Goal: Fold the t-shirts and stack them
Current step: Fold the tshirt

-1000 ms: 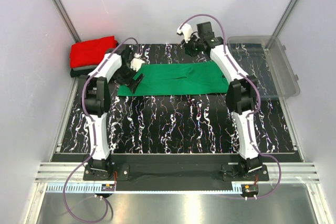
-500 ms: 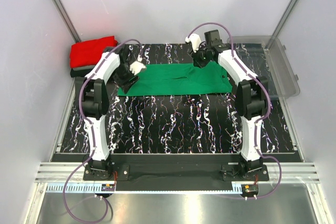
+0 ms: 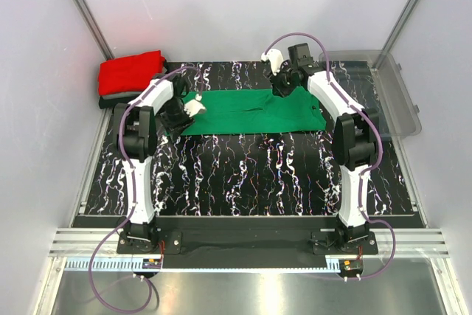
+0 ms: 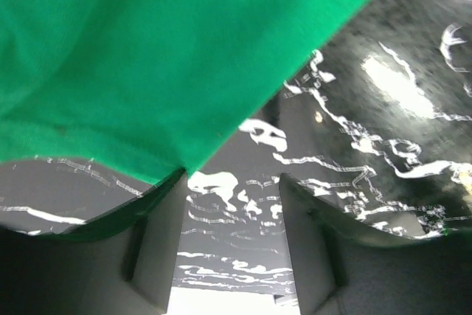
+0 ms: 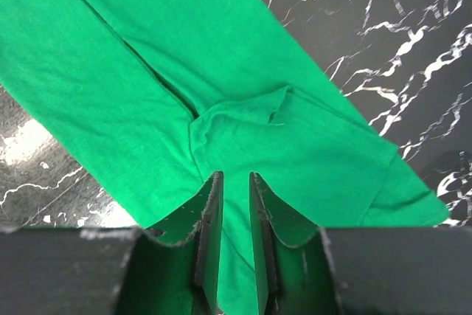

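My left gripper will open and pinch that corner (image 4: 177, 167) before it swings the green t-shirt around, because the corner lies against a finger, outside the gripper's gap.
The bright green t-shirt (image 3: 251, 112) lies spread sideways on the black marbled mat (image 3: 243, 175). My left gripper (image 3: 179, 114) is at its left edge. In the left wrist view the jaws (image 4: 232, 176) stand apart with bare mat between them, and the green cloth (image 4: 147, 49) touches the left fingertip (image 4: 173, 182). My right gripper (image 3: 282, 88) is well above the shirt. Its jaws (image 5: 232, 175) stand a narrow gap apart, and green cloth (image 5: 147, 57) shows flat through the gap. A folded red t-shirt (image 3: 131, 71) sits on a dark one (image 3: 110, 101) at the back left.
A clear plastic bin (image 3: 394, 101) stands at the back right, beside the right arm. White walls and slanted metal posts close in the sides and back. The near half of the mat is bare.
The left gripper has narrowed and moved in on the shirt's left edge, which has shifted slightly right. The right gripper came forward and to the right, above the shirt's far edge.
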Robot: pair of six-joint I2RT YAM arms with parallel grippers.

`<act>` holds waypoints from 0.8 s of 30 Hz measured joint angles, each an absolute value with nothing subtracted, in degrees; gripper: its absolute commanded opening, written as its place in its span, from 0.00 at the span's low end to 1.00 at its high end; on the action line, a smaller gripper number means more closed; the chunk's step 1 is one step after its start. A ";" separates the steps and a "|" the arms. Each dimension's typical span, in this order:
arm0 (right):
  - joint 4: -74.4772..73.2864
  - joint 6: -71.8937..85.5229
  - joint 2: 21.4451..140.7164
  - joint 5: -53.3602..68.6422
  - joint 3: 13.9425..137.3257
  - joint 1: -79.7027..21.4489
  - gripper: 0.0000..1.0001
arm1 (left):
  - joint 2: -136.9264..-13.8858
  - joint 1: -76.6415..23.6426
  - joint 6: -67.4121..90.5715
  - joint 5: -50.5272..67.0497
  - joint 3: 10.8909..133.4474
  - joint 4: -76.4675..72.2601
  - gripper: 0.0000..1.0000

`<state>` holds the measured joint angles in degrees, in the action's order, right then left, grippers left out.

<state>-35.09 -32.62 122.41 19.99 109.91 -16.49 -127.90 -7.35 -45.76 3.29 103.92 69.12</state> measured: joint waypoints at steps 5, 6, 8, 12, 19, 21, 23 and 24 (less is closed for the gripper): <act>-35.11 -31.57 122.41 20.25 107.98 -16.49 0.27 | -129.38 -7.33 -45.04 1.41 104.31 68.05 0.16; -35.16 -31.33 122.41 20.27 107.63 -16.49 0.27 | -129.40 -7.33 -44.93 1.15 104.31 67.70 0.10; -35.22 -30.87 122.41 20.51 107.11 -16.49 0.27 | -129.49 -7.33 -44.75 0.78 104.36 67.33 0.00; -35.18 -30.35 122.41 20.62 106.85 -16.49 0.27 | -129.49 -7.29 -44.53 0.60 104.40 67.29 0.00; -34.96 -30.11 122.41 20.62 105.43 -16.49 0.28 | -129.47 -7.29 -44.80 0.23 104.12 66.96 0.35; -34.96 -29.93 122.41 20.67 104.90 -16.49 0.28 | -129.25 -7.51 -44.84 -0.19 103.57 67.00 0.58; -34.96 -29.67 122.41 20.71 104.51 -16.49 0.28 | -128.60 -7.86 -44.58 -0.73 102.32 66.61 0.61; -34.96 -29.56 122.41 20.73 104.40 -16.49 0.28 | -128.18 -8.12 -44.66 -1.15 101.56 66.19 0.61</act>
<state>-34.96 -29.56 122.41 20.73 104.40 -16.49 -128.18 -8.12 -44.66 -1.15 101.56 66.19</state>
